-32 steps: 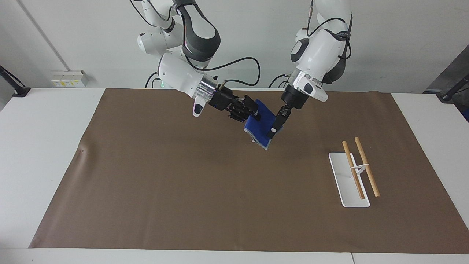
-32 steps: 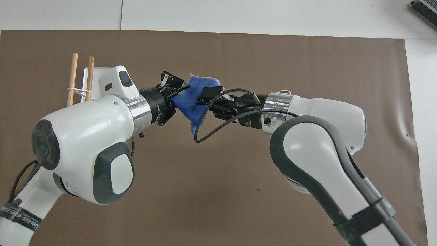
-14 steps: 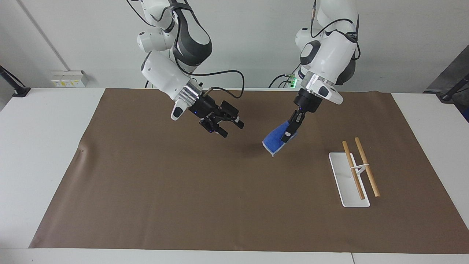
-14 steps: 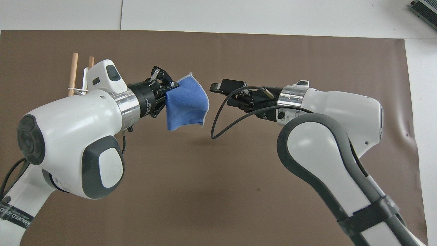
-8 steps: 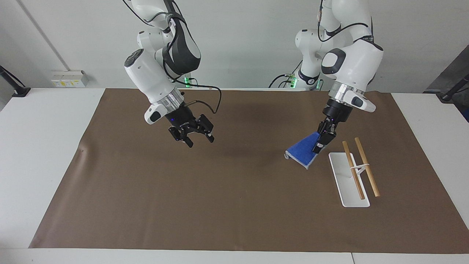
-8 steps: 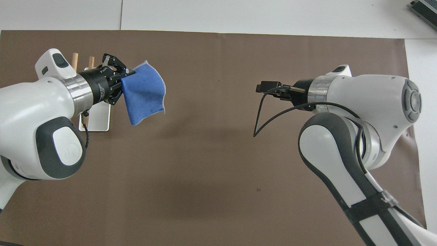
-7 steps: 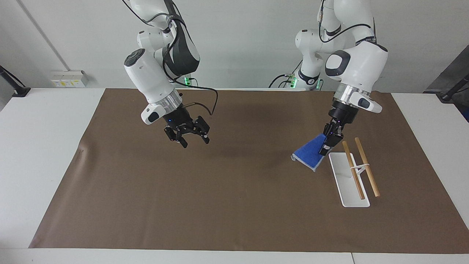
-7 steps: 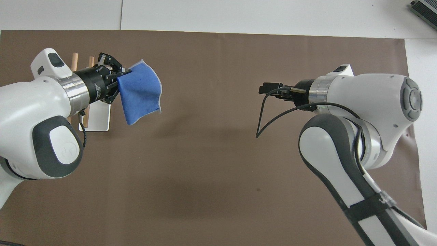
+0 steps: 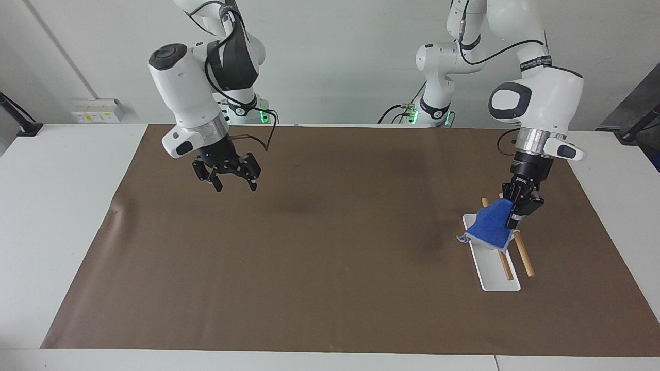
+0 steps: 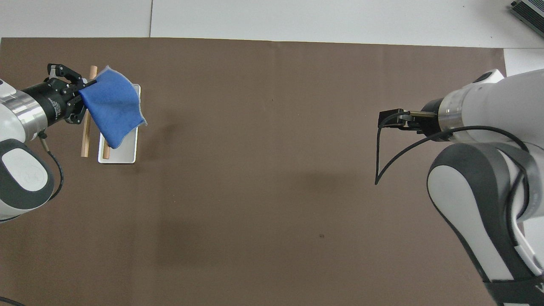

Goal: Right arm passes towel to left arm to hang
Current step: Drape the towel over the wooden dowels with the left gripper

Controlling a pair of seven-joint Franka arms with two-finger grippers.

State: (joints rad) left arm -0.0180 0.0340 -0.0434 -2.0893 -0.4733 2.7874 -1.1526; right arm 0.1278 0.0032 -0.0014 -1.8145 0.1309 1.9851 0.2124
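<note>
I should release the blue towel from my left gripper, draped across both wooden rods of the rack [image 10: 109, 103].
The blue towel [image 9: 490, 225] [image 10: 112, 108] hangs by one edge from my left gripper [image 9: 515, 218] [image 10: 86, 87], which is shut on it. It is in the air over the end of the rack nearer to the robots, draped across the view of both wooden rods [image 9: 524, 258] [image 10: 86, 137]. Whether the cloth touches the rods cannot be told. The rack's white base [image 9: 497, 283] [image 10: 123, 156] lies on the mat at the left arm's end of the table. My right gripper [image 9: 235, 186] [image 10: 387, 120] hangs open and empty over the mat at the right arm's end.
A brown mat [image 9: 319, 268] [image 10: 272, 191] covers most of the white table [image 9: 46, 206]. A grey device [image 10: 529, 12] sits at the table's corner farthest from the robots, at the right arm's end.
The left arm has carried the towel from the table's middle to over the rack. The right arm, open since the handover, has drawn back toward its own end.
</note>
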